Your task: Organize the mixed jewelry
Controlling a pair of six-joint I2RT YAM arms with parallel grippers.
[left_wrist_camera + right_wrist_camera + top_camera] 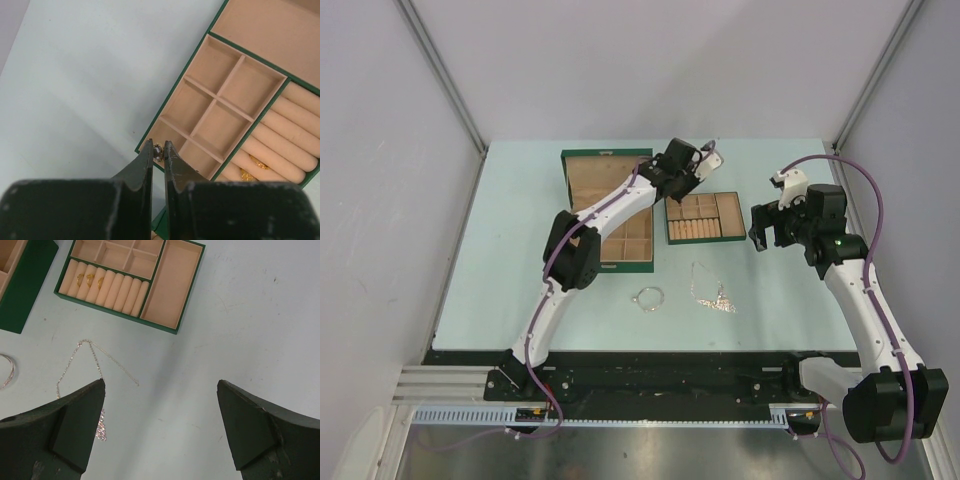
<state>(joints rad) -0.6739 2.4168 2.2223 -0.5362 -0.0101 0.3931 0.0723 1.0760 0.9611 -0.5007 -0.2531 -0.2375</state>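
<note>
Next, my left gripper releases the tiny earring piece, now over the tray's far left corner, setting it free in the small divided tray's corner compartment [675,201] [169,138] beside the green box.
My left gripper [158,145] is shut on a tiny dark-stone piece with a beaded rim [158,152]. It holds the piece over the far left corner of the small divided tray [172,95]; from above the gripper [695,165] hangs at the tray's [705,240] far left end. Three gold pieces [259,162] sit in the tray's ring rolls. A small bangle [648,297] and a thin chain necklace [713,295] lie on the table in front of the tray. My right gripper [161,390] stands open and empty above the table, right of the necklace's chain [95,357] and sparkly pendant [101,427].
The larger green box [582,158] with tan compartments lies open at the left of the tray, partly under my left arm. In the right wrist view the tray [172,330], the box's edge [25,295] and the bangle [6,371] show.
</note>
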